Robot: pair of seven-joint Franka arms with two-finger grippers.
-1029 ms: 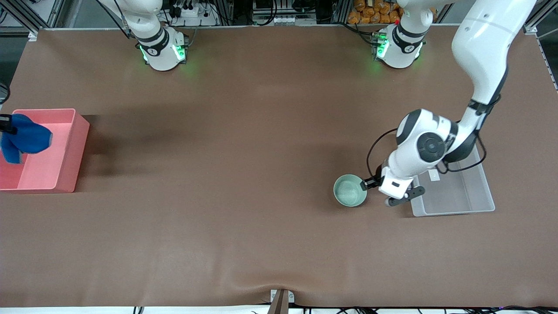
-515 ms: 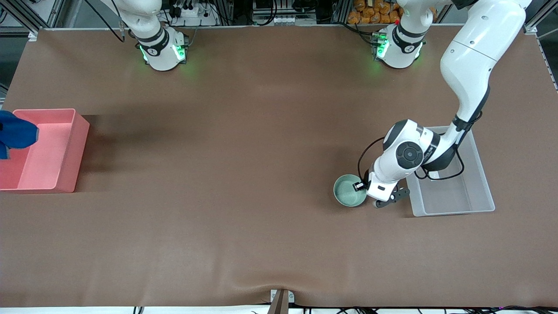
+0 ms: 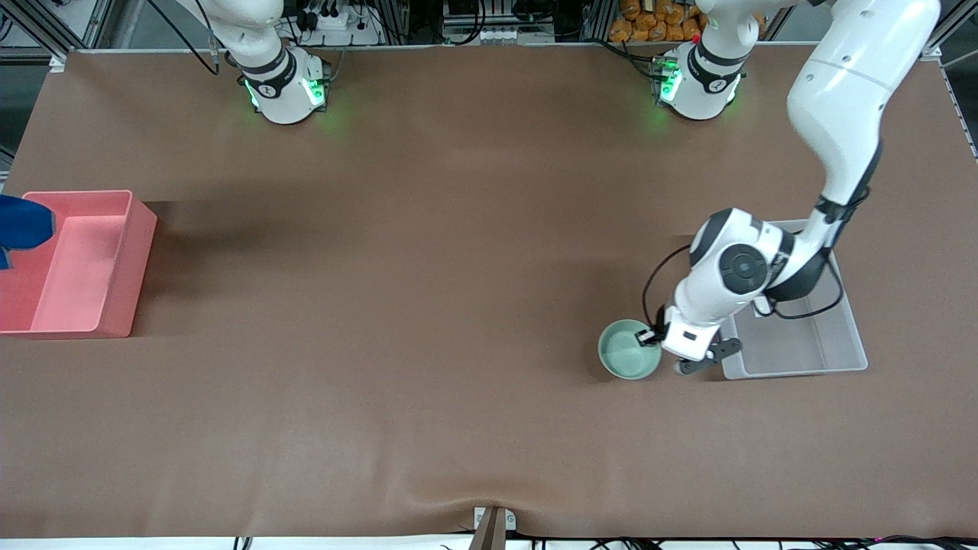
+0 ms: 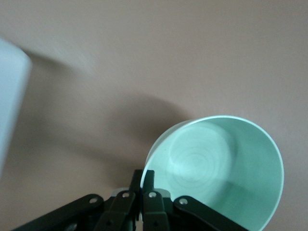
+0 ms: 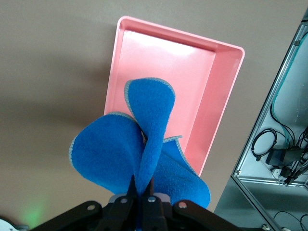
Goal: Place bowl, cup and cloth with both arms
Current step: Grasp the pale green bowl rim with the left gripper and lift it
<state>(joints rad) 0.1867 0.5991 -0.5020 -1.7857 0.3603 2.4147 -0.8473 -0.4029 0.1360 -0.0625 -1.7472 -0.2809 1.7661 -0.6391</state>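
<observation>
My left gripper is going to release the pale mint green bowl in the clear bin's half (image 3: 775, 328) away from the arm bases.
The pale mint green bowl (image 3: 628, 351) is beside the clear bin, nearer the table's middle. My left gripper (image 3: 652, 336) is shut on its rim. In the left wrist view the bowl (image 4: 219, 168) is tilted, its shadow lies on the mat below, and the left gripper (image 4: 143, 179) pinches the rim with one finger inside and one outside. My right gripper (image 5: 144, 188) is shut on the bright blue cloth (image 5: 139, 144), which hangs over the pink bin (image 5: 192, 72). In the front view only part of the cloth (image 3: 21, 227) shows at the picture's edge. The yellow cup is out of view.
A clear plastic bin (image 3: 810, 359) stands at the left arm's end of the table, partly under the left arm; its corner shows in the left wrist view (image 4: 9, 96). The pink bin (image 3: 114, 260) stands at the right arm's end. Brown mat covers the table.
The left gripper has shifted the bowl toward the front camera and toward the clear bin. The blue cloth has moved a little toward the picture's edge, still over the pink bin.
</observation>
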